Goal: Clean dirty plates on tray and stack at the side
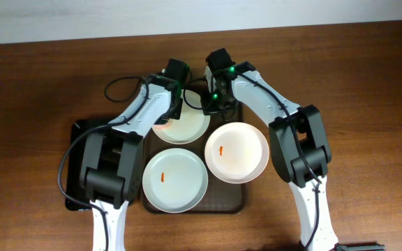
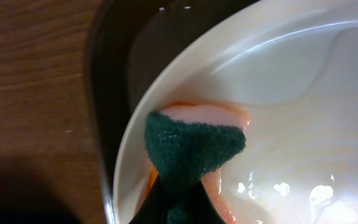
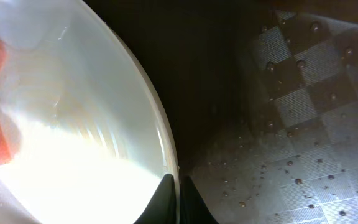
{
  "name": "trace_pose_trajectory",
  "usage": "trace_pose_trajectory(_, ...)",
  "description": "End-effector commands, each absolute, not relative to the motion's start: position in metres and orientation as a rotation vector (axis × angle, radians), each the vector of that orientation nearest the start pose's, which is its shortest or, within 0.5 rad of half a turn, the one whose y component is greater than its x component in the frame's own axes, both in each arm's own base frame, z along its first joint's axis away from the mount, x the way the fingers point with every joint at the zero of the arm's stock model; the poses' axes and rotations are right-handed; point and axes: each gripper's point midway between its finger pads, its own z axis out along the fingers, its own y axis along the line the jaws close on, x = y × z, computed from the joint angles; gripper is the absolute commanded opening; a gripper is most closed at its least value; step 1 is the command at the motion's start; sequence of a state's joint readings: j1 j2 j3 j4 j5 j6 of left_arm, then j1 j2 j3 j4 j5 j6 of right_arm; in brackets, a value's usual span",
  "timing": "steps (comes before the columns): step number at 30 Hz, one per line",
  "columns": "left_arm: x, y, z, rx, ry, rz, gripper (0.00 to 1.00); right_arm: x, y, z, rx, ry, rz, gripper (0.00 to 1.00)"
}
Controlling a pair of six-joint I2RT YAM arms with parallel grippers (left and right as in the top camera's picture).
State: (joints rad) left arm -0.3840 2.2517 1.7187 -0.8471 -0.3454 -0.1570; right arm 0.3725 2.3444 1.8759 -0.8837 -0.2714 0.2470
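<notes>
The back plate will go from my right gripper onto the wooden table point(image 1: 322, 115), across the brown tray from the black tray.
Three white plates lie on the dark brown tray point(image 1: 232, 199). The back plate point(image 1: 185, 125) sits between my two grippers. My left gripper point(image 1: 165, 117) is shut on a green and orange sponge point(image 2: 194, 149) pressed on that plate's inner left side point(image 2: 291, 124). My right gripper point(image 1: 211, 104) is shut on the same plate's right rim point(image 3: 169, 168). The front left plate point(image 1: 175, 179) and the right plate point(image 1: 236, 151) each carry an orange-red speck.
A smaller black tray point(image 1: 82, 132) lies left of the brown tray, partly under my left arm. The brown tray's textured floor point(image 3: 303, 124) carries water drops. Wooden table point(image 1: 368, 84) surrounds the trays.
</notes>
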Motion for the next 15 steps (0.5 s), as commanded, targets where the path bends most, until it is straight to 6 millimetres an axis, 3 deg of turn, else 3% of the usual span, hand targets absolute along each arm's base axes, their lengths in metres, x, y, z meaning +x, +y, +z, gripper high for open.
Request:
trace_pose_trajectory(1,0.458,-0.068,0.007,0.257,2.783,0.805,0.0,0.453,0.193,-0.003,-0.1,3.022,0.282,0.04)
trace_pose_trajectory(4,0.466,-0.072,0.03,0.125,2.768,0.769,0.0,0.451,0.187,-0.004,-0.083,3.034,0.24,0.04)
trace_pose_trajectory(10,0.481,-0.103,0.079,0.114,2.81,0.513,0.0,0.456,0.16,0.001,0.002,3.052,0.229,0.04)
trace_pose_trajectory(13,0.474,-0.12,0.101,0.096,2.869,0.245,0.0,0.464,0.156,0.021,-0.17,3.004,0.24,0.04)
trace_pose_trajectory(15,0.463,-0.109,0.13,0.044,2.894,0.08,0.0,0.47,0.158,0.052,-0.276,2.932,0.244,0.04)
